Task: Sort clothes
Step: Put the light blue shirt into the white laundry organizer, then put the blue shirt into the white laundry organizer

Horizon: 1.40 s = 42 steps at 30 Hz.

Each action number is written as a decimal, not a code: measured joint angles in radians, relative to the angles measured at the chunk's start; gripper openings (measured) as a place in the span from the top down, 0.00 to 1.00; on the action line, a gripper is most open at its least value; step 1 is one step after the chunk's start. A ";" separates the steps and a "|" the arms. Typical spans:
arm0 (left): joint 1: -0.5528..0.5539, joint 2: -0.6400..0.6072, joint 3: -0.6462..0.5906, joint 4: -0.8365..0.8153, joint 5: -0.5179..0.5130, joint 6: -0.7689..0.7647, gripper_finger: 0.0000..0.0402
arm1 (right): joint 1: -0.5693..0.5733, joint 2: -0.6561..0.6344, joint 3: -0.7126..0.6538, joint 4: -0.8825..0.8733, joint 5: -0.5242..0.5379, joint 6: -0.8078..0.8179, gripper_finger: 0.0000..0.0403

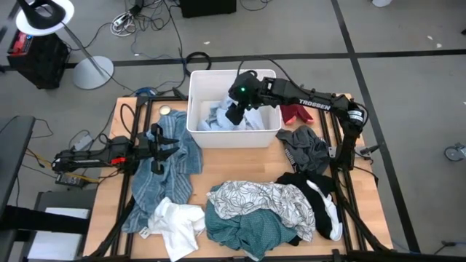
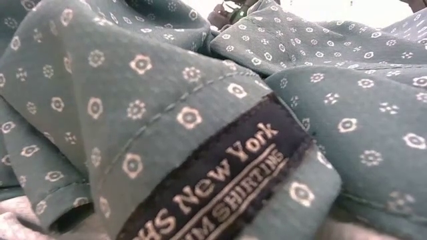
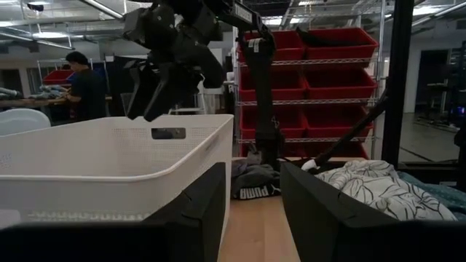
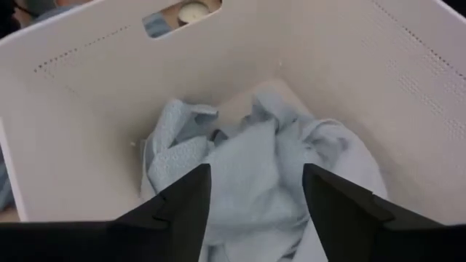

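Next, my left gripper grabs the far end (image 1: pixel 172 129) of the denim-blue garment, beside the white bin.
My right gripper (image 1: pixel 237 109) (image 4: pixel 256 175) is open over the white bin (image 1: pixel 198 109), its fingers pointing down above a light blue garment (image 4: pixel 247 153) that lies on the bin's floor. My left gripper (image 1: pixel 156 149) (image 3: pixel 253 175) is open and raised at the table's left, over the denim-blue garment (image 1: pixel 171 164), pointing right. On the near part of the table lie a plain white garment (image 1: pixel 178 222), a leaf-print one (image 1: pixel 266 198), a teal one (image 1: pixel 240 227) (image 2: pixel 133 100), a black one (image 1: pixel 309 182) and a white sock (image 1: pixel 329 212). A red garment (image 1: pixel 295 113) lies right of the bin.
A dark grey garment (image 1: pixel 304 145) lies at the right, between the red and the black ones. The teal cloth with its label fills the low view. Red shelf bins (image 3: pixel 320 65) and a person (image 3: pixel 84 87) show in the room beyond the table.
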State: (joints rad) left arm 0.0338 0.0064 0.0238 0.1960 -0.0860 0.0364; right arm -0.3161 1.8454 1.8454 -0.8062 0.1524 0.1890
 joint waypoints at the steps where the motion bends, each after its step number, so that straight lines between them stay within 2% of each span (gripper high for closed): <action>1: 0.000 0.000 0.000 0.002 0.000 0.000 0.66 | 0.000 -0.002 0.000 -0.005 0.000 -0.002 0.46; 6: 0.000 0.000 0.000 0.008 -0.008 0.000 0.66 | 0.002 -0.019 0.000 -0.049 0.000 -0.010 0.46; 9: 0.000 0.000 0.000 0.028 -0.068 -0.020 0.66 | 0.011 -0.035 0.000 -0.071 0.001 -0.025 0.47; 15: 0.000 0.000 0.015 -0.003 -0.124 -0.076 0.66 | 0.050 -0.092 0.000 -0.097 0.068 -0.070 0.47; 22: -0.001 0.002 0.200 -0.233 -0.125 -0.103 0.66 | 0.101 -0.166 0.000 -0.148 0.110 -0.072 0.50; 27: -0.001 0.053 0.364 -0.414 -0.130 -0.154 0.66 | 0.156 -0.210 -0.012 -0.222 0.147 -0.038 0.52; 32: -0.001 0.166 0.481 -0.535 -0.135 -0.188 0.66 | 0.251 -0.296 -0.171 -0.200 0.259 -0.014 0.52; 38: -0.001 0.319 0.588 -0.736 -0.137 -0.244 0.66 | 0.373 -0.473 -0.464 -0.029 0.275 0.069 0.53; 42: -0.001 0.399 0.647 -0.850 -0.144 -0.293 0.66 | 0.462 -0.602 -0.630 0.045 0.306 0.192 0.55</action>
State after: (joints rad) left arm 0.0326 0.4055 0.6711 -0.6538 -0.2302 -0.2562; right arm 0.1456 1.2433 1.2152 -0.7610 0.4582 0.3815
